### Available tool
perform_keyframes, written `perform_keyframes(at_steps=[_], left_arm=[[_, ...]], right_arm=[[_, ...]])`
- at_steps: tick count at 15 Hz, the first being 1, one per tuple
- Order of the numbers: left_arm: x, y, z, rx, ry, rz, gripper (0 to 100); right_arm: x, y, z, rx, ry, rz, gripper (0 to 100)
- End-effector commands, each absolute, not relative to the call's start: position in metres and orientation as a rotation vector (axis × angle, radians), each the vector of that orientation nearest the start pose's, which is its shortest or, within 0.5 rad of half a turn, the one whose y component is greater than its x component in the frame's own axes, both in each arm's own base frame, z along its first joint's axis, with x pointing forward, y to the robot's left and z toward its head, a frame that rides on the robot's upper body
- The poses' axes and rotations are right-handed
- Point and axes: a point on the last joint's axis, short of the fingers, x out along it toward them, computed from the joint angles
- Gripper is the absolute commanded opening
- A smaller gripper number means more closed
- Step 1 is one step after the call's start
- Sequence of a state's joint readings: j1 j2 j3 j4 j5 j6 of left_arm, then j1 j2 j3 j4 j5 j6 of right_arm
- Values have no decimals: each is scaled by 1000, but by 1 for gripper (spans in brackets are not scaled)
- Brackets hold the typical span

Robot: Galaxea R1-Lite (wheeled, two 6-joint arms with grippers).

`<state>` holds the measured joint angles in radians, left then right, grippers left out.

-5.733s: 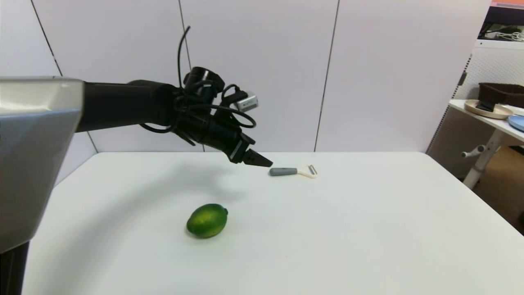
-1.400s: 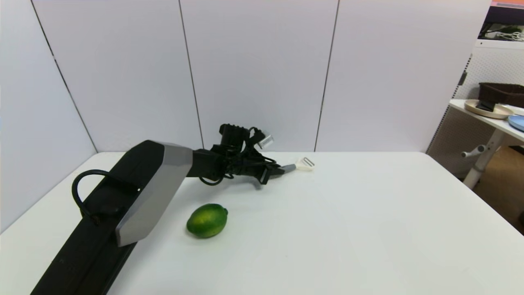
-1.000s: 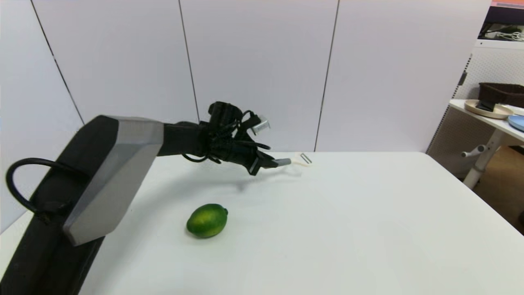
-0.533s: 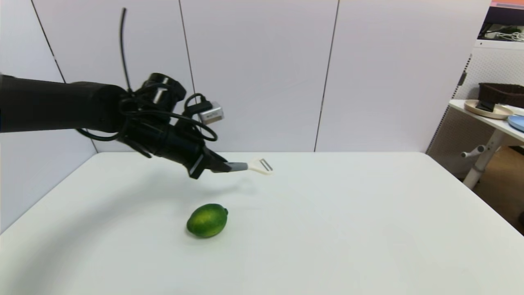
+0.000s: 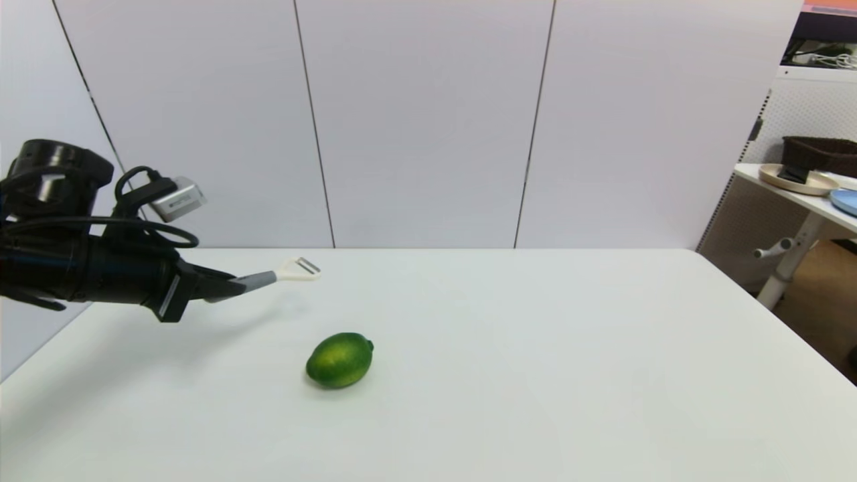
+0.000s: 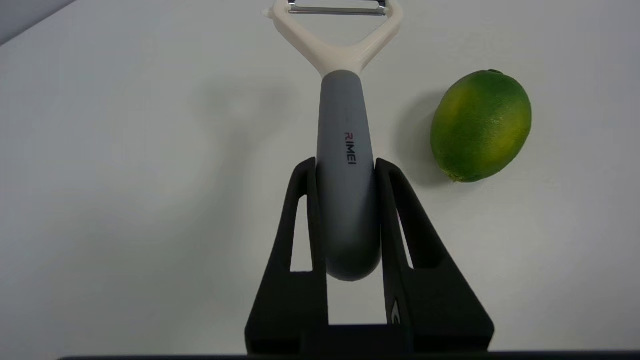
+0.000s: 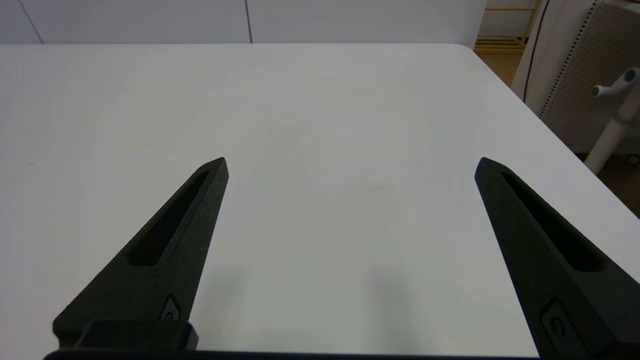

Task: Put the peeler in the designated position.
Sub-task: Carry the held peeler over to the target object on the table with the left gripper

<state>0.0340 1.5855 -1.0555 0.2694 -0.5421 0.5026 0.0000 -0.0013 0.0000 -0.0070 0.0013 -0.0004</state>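
Observation:
Next, my left gripper puts the peeler down on the bare table [image 5: 220, 376] next to the green lime, on the arm's side.
My left gripper [image 5: 231, 286] hangs above the table's far left, shut on the grey handle of the peeler [image 5: 278, 274]. The peeler's cream forked head and metal blade stick out past the fingertips, off the table. In the left wrist view the handle of the peeler [image 6: 345, 165] sits clamped between both black fingers [image 6: 300, 220], with the left gripper [image 6: 345, 167] above bare table beside the green lime [image 6: 480, 125]. The lime [image 5: 339, 361] lies on the table, nearer and to the right of the held peeler. My right gripper [image 7: 350, 167] stays parked, open and empty, out of the head view.
The white table [image 5: 535, 375] stretches wide to the right of the lime. Grey wall panels stand behind the far edge. A side table [image 5: 803, 191] with a tan plate, a blue plate and a dark basket sits beyond the right edge.
The left arm closed on the peeler at the far middle, lifted it off the table and has swung it left, now holding it above the far-left area. The lime has stayed put.

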Motion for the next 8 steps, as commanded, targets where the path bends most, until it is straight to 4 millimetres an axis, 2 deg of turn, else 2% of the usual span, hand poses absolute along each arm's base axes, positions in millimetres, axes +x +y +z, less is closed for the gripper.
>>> perform_keyframes(at_steps=[1, 6, 8], left_arm=[[245, 7, 174, 35, 556, -507, 0], [232, 9, 136, -80, 532, -266, 0], [231, 10, 127, -81, 527, -225, 0]], right_arm=[[-23, 0, 76, 0, -9, 2, 100], [-23, 0, 76, 0, -9, 2, 100], [-23, 0, 76, 0, -9, 2, 100]])
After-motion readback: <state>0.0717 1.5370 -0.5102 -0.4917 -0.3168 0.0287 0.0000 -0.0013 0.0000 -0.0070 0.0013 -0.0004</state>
